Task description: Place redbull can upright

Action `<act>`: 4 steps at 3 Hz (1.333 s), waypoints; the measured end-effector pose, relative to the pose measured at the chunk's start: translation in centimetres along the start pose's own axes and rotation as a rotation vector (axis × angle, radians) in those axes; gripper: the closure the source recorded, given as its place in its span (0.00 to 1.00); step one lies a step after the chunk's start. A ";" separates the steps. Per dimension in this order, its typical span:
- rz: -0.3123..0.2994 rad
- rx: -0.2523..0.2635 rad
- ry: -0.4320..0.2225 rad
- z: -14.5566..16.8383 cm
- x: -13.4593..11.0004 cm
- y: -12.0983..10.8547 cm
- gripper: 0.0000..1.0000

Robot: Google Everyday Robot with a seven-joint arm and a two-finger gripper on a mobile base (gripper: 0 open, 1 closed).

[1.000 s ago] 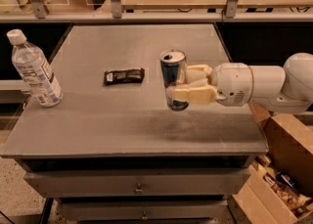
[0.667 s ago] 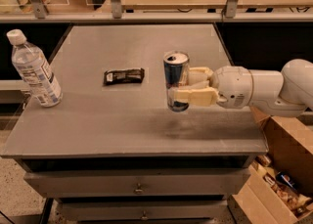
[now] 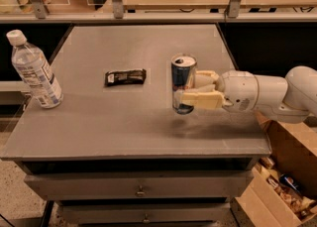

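Observation:
My gripper is to set the redbull can upright on the grey table (image 3: 205, 111). It will let go of the can there, near the table's edge by the cardboard box.
The redbull can (image 3: 183, 77) is upright, blue and silver with a silver top, held to the right of the grey table's (image 3: 124, 122) middle. Its bottom end hangs a little above the tabletop, with a faint shadow below it. My gripper (image 3: 190, 89) reaches in from the right on a white arm and is shut on the can, one cream finger (image 3: 200, 100) in front of it and one behind.
A small flat black wrapper (image 3: 125, 77) lies left of the can. A clear plastic water bottle (image 3: 33, 71) stands at the table's left edge. A cardboard box (image 3: 280, 181) with items sits on the floor at the lower right. Shelving runs along the back.
The can and gripper have shifted slightly; the can stays upright in the grip, a little above the table.

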State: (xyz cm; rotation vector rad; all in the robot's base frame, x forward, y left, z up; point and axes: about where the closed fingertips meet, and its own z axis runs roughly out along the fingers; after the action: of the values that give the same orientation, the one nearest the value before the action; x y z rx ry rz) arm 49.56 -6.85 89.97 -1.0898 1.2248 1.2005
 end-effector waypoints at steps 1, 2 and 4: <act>0.001 0.003 -0.016 -0.9 0.3 -0.2 1.00; 0.003 0.012 -0.022 -1.9 0.5 -0.5 1.00; -0.011 0.032 -0.053 -4.2 0.6 -0.7 1.00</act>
State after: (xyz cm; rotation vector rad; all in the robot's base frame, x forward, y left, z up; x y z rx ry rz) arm 49.92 -11.04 89.07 -1.0339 1.1922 1.1897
